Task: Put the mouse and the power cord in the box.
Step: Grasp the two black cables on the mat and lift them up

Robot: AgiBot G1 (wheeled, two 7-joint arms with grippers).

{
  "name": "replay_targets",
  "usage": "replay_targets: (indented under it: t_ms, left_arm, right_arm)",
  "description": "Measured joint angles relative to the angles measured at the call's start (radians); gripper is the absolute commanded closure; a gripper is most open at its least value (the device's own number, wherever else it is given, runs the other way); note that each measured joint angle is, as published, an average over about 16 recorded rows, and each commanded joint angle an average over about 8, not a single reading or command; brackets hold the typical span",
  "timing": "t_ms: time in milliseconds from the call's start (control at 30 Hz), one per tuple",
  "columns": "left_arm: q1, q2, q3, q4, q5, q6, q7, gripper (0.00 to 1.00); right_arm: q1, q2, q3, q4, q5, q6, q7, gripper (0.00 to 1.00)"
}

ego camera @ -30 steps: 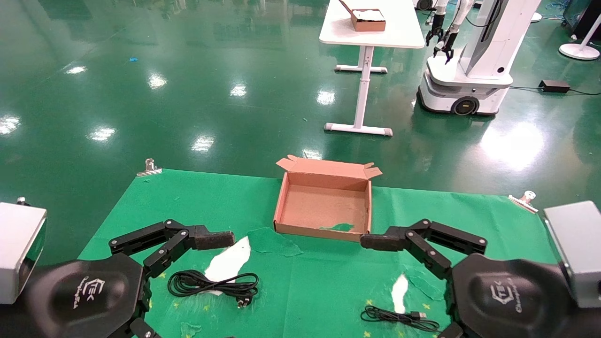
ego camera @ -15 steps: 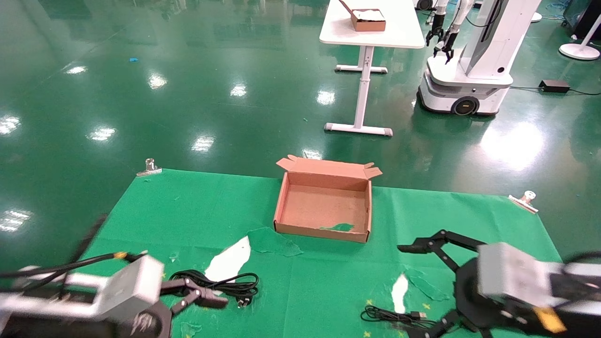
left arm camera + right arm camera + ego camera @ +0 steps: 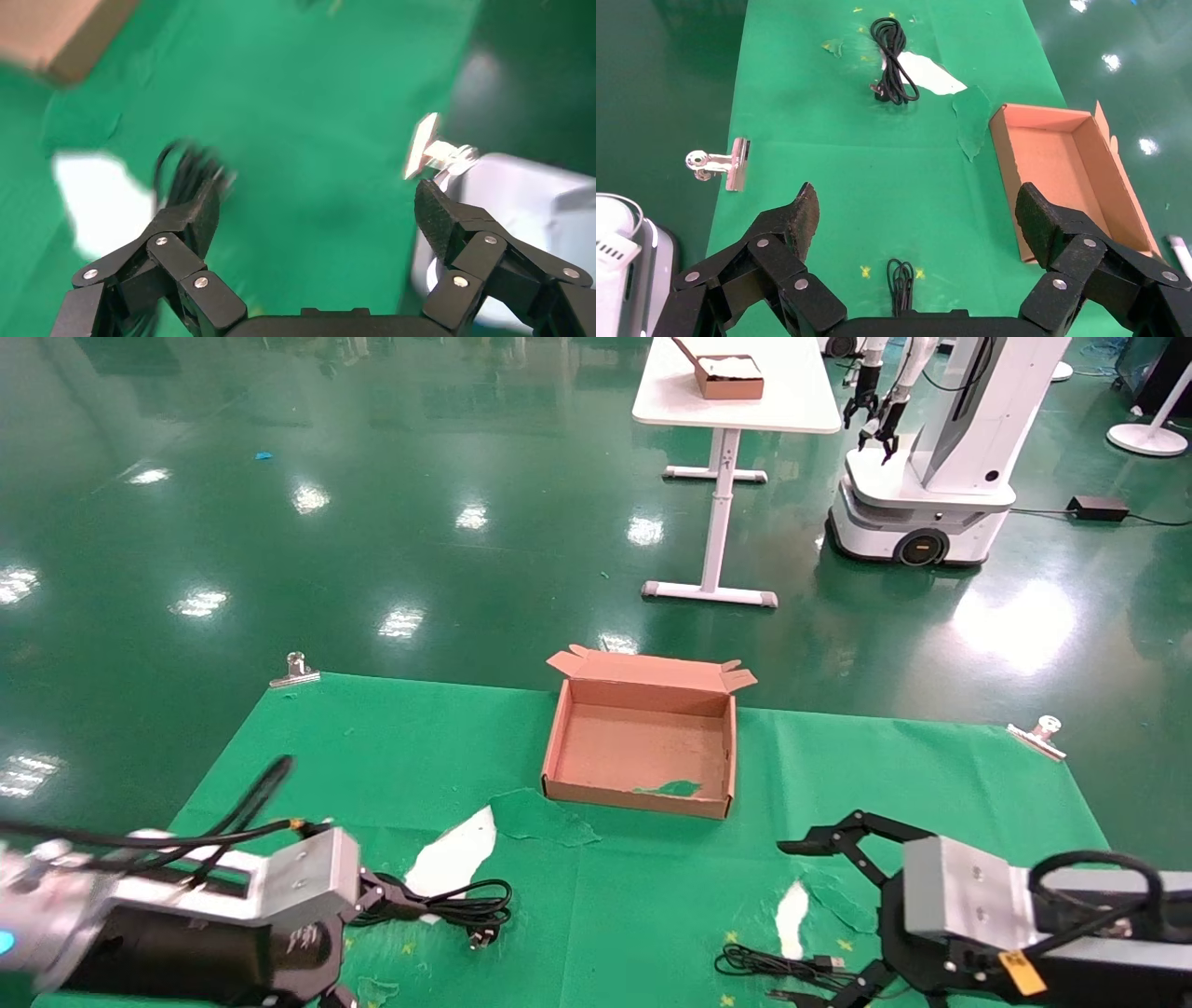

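Note:
I will close my left gripper on the tied middle (image 3: 421,903) of the coiled power cord, where its loops bunch behind the plug.
The brown box (image 3: 633,795) stands open at the middle of the green cloth, also in the right wrist view (image 3: 1053,168). The power cord (image 3: 438,904) lies coiled at the front left, its plug toward the middle. My left gripper (image 3: 368,947) is open and still well above the coil; the cord (image 3: 184,172) shows blurred by one finger. Of the mouse only the thin cable (image 3: 792,966) with its USB plug shows; the body is hidden. My right gripper (image 3: 782,922) hangs open over that cable (image 3: 900,281). The power cord (image 3: 895,63) lies far across the cloth in the right wrist view.
Metal clips (image 3: 295,670) (image 3: 1038,733) hold the cloth's far corners. Torn patches bare white table (image 3: 456,859) beside the cord and near the mouse cable. Far behind stand a white table (image 3: 736,412) with another brown box and another robot (image 3: 931,458).
Both arms swung down from pointing at the box. The left gripper has come near the power cord, still high over the cloth. The right is open over the mouse cable.

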Motion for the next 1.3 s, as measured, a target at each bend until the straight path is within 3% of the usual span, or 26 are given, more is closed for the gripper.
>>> replay_targets:
  t_ms: [200,433,833,1033,1300]
  left_arm:
    - [-0.060,0.110,0.067,0.127,0.160,-0.073,0.047,0.00]
    - [-0.148,0.286,0.145,0.395,0.340,-0.198,0.164,0.00]
    - [-0.220,0.482,0.191,0.790,0.429,-0.372,0.378,0.00]
    - [-0.235,0.523,0.191,0.893,0.429,-0.421,0.442,0.00]
    - [-0.248,0.542,0.186,0.961,0.416,-0.444,0.490,0.00]
  right_arm:
    - [0.002,0.003,0.002,-0.017,-0.003,0.001,-0.007,0.00]
    - [0.002,0.010,0.005,-0.042,-0.009,0.006,-0.016,0.00]
    - [0.004,0.018,-0.003,-0.101,-0.041,0.005,-0.037,0.00]
    - [0.035,-0.025,-0.055,-0.141,-0.150,0.016,-0.022,0.00]
    - [0.133,-0.184,-0.172,-0.273,-0.390,0.064,-0.002,0.00]
